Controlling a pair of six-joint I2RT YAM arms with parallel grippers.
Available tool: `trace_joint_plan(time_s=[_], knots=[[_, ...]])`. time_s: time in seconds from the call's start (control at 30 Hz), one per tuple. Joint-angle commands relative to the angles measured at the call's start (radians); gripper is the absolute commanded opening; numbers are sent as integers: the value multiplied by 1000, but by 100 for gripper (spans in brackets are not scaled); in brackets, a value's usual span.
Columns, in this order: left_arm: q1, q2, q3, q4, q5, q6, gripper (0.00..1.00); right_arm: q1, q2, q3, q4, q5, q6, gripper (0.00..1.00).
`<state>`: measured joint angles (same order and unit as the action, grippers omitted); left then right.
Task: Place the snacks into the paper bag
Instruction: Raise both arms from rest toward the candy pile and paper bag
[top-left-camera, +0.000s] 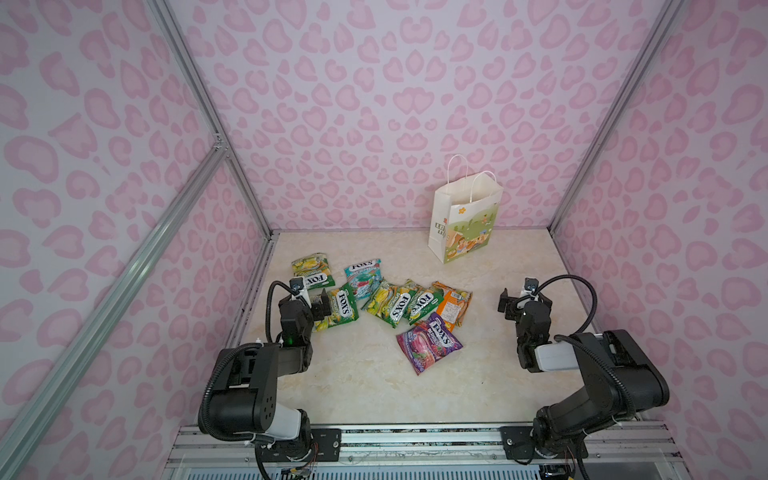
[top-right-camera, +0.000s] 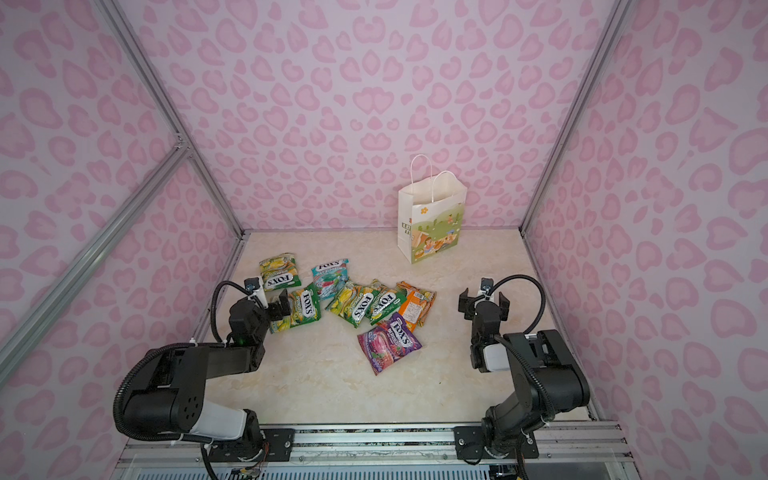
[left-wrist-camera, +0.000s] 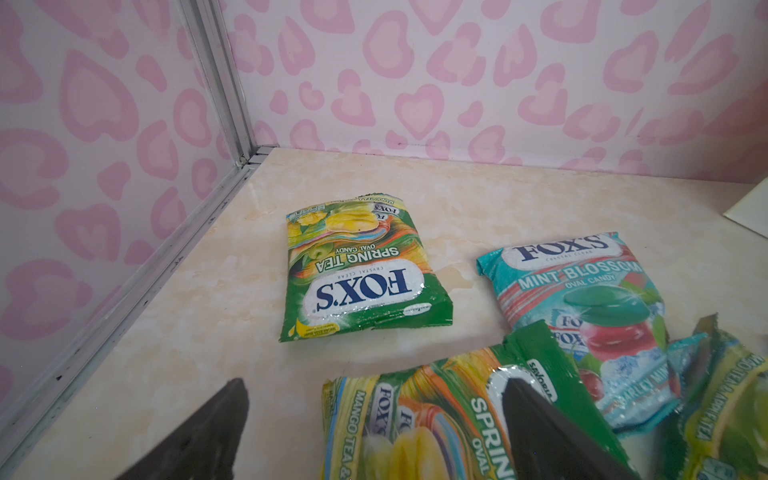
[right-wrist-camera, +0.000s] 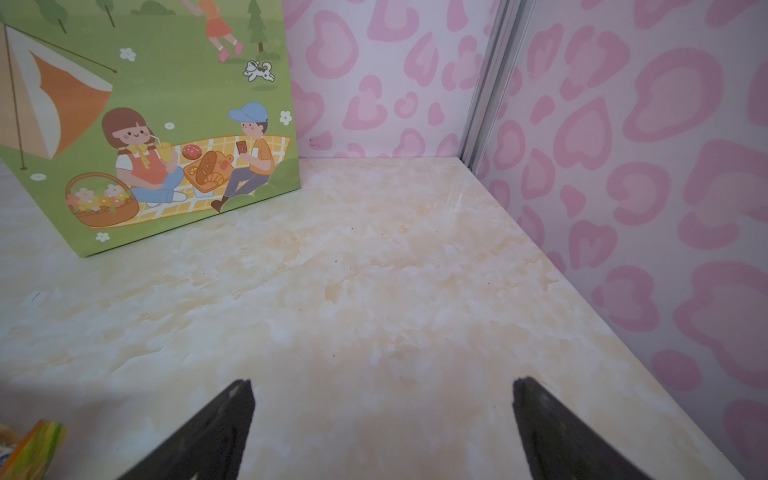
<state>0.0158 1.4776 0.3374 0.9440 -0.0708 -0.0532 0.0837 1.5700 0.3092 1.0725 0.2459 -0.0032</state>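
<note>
The robot's right gripper needs to next go to the top edge (top-left-camera: 479, 198) of the white paper bag's printed near side and close there.
Several glossy FOX'S snacks lie loose on the marble table. A green one (top-left-camera: 313, 271) (left-wrist-camera: 361, 270) lies far left, a teal one (top-left-camera: 365, 278) (left-wrist-camera: 582, 299) beside it. Two more green pouches (top-left-camera: 388, 303) overlap in the middle, next to an orange one (top-left-camera: 453, 305), with a purple one (top-left-camera: 428, 343) nearer. My left gripper (top-left-camera: 318, 301) (top-right-camera: 280, 307) (left-wrist-camera: 374, 386) stands open low over a green pouch (top-left-camera: 338, 309) (left-wrist-camera: 436, 415), straddling its edge. The white paper bag (top-left-camera: 465, 220) (top-right-camera: 432, 220) (right-wrist-camera: 145, 124) stands upright at the back right. My right gripper (top-left-camera: 524, 297) (top-right-camera: 484, 302) (right-wrist-camera: 382, 382) hangs open over bare table, holding nothing.
Pink patterned walls with aluminium posts (top-left-camera: 208, 112) close in the table (top-left-camera: 374, 386) on the left, back and right. A metal rail (top-left-camera: 415, 436) carrying both arm bases runs along the front edge. The right wall (right-wrist-camera: 665, 208) is close to my right gripper.
</note>
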Motion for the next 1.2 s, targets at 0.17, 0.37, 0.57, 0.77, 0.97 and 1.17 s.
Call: trace_joint_plan(time_s=[0.17,0.37,0.57,0.77,0.97,1.17], knots=[[1,-2,1,21,7,7,98,-11,2,2,13,-16,3,99],[1,-3,0,22,7,6,98,-13,1,2,14,-16,3,99],[15,-1,2,21,30,-3,98,-15,1,2,12,-19,3,99],[30,-24,2,11,33,-21,98,-52,-2,18,-27,-79,32,99],[-52,-260,19,-207,-132,-5,98,-42,-200,26,-202,18,54,99],[-69,-544,177,-687,-208,-476,98,-5,-452,119,-412,114,214,99]])
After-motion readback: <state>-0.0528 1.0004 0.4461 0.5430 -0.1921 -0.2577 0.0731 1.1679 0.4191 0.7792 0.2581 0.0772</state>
